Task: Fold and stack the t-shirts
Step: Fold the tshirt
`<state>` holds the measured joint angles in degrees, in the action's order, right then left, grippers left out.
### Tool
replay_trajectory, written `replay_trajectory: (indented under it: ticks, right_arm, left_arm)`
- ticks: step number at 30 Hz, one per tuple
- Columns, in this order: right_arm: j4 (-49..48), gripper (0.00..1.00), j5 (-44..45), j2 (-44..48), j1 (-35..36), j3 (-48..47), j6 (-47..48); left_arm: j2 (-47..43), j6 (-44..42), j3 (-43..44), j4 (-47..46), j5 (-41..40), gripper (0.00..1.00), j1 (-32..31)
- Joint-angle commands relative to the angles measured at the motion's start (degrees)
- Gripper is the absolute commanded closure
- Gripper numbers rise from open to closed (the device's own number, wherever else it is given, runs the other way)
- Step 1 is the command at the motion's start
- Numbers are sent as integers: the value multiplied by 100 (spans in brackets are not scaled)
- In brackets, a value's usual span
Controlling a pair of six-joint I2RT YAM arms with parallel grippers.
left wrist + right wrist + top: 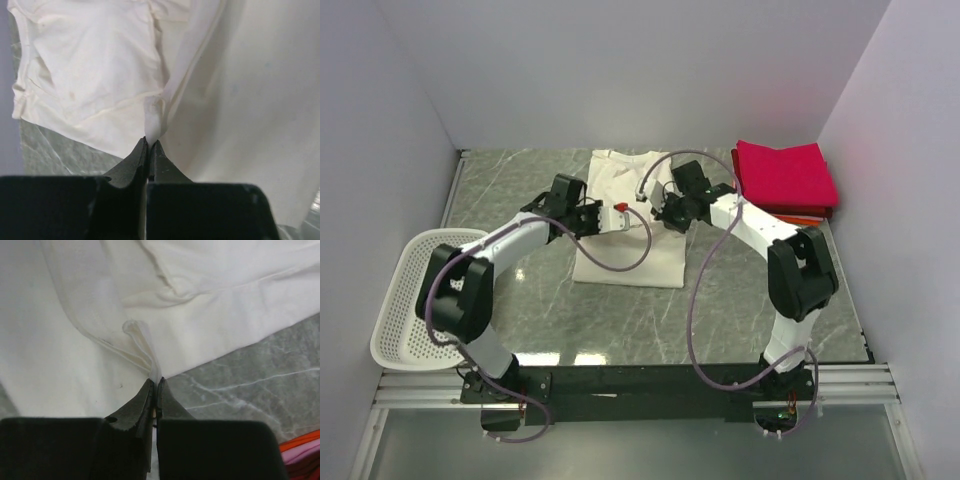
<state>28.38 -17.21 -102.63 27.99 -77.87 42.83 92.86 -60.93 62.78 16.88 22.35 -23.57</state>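
The cream-white t-shirt's hem corner on the shirt's far half (589, 206) (119, 154), by its side edge, will be let go by my left gripper.
The cream-white t-shirt (625, 225) lies on the marble table at centre, spread out roughly flat. My left gripper (617, 213) is shut on a pinch of its cloth (152, 117), the jaws closed tight on the fabric. My right gripper (658, 213) is shut on a fold of the same shirt's edge (142, 347). Both grippers are apart, at the left and right sides of the shirt. A folded crimson-pink t-shirt (785, 172) lies at the back right on top of an orange-red one (810, 214). The orange-red edge also shows in the right wrist view (302, 445).
A white perforated plastic basket (412, 300) stands at the left edge of the table. Grey walls close in the back and both sides. Marble tabletop (720, 290) shows around the shirt.
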Motion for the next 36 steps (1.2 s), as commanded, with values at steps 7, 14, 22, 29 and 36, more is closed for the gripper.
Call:
replay_trajectory:
  ticks: [7, 14, 22, 29, 36]
  right_arm:
    - [-316, 100, 297, -1082, -206, -1300, -301]
    - [-254, 100, 394, -1584, -276, -2030, -336]
    - [-96, 100, 535, -1997, -320, -2540, -363]
    - [-104, 87, 692, -2165, -390, -2751, -442]
    - [-1237, 29, 1361, -1858, -531, -2514, -1478]
  left_arm:
    - [1111, -183, 1157, -273, 613, 100, 406]
    - [1305, -192, 1245, -379, 736, 100, 713]
    - [1630, -86, 1552, -458, 841, 100, 740]
    - [1762, 80, 1649, -694, 711, 98, 740]
    - [1185, 2664, 1361, -3030, -1004, 17, 837]
